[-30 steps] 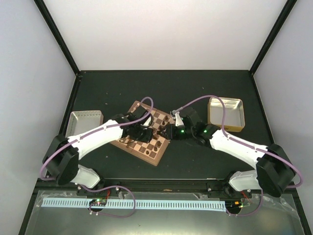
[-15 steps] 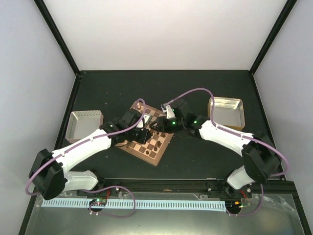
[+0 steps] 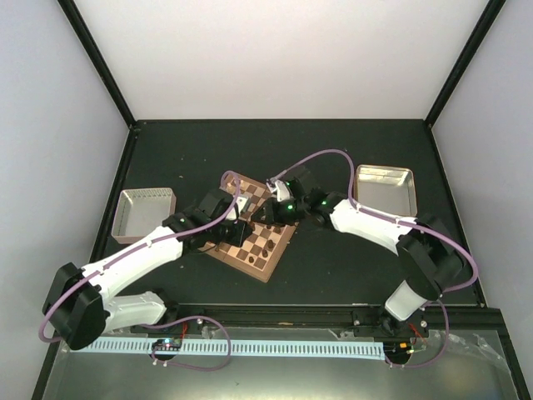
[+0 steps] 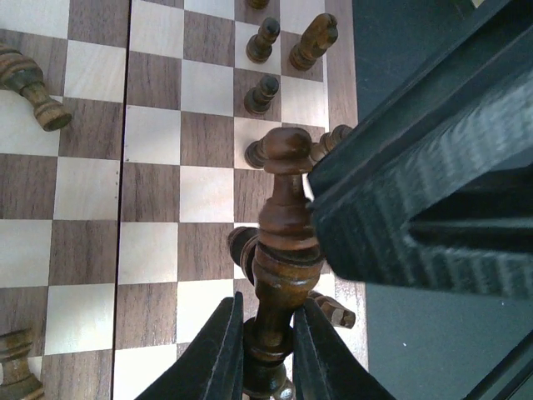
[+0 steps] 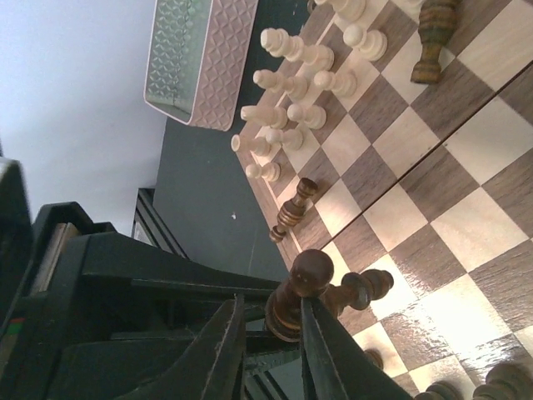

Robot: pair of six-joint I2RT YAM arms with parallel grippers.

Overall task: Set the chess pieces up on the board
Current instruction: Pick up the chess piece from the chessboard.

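Observation:
The dark pawn is slanted between my right gripper's fingers, so I should open that gripper and grip the dark pawn's head (image 5: pixel 312 272) with its body pointing straight down.
The board (image 3: pixel 265 267) lies askew at the table's middle, with dark chess pieces (image 4: pixel 265 38) and cream chess pieces (image 5: pixel 293 85) on it. My left gripper (image 4: pixel 266 354) (image 3: pixel 238 227) is shut on the stem of a tall dark piece (image 4: pixel 281 218), held above the squares. Close beside it, my right gripper (image 5: pixel 271 354) (image 3: pixel 266 220) has its jaws drawn in round a dark pawn (image 5: pixel 301 293) at the board's edge. The pawn presses against one finger (image 5: pixel 326 350). Another dark piece (image 5: pixel 366 287) lies just behind it.
A pale plastic basket (image 3: pixel 146 212) sits left of the board, seen also in the right wrist view. A tray (image 3: pixel 383 188) sits at the right. The right arm's black body (image 4: pixel 416 167) crowds the left gripper. Toppled dark pieces (image 4: pixel 33 87) lie on the board.
The right arm swung left over the board, and its jaws narrowed round the dark pawn. The left arm drew back slightly to the left, still holding its piece.

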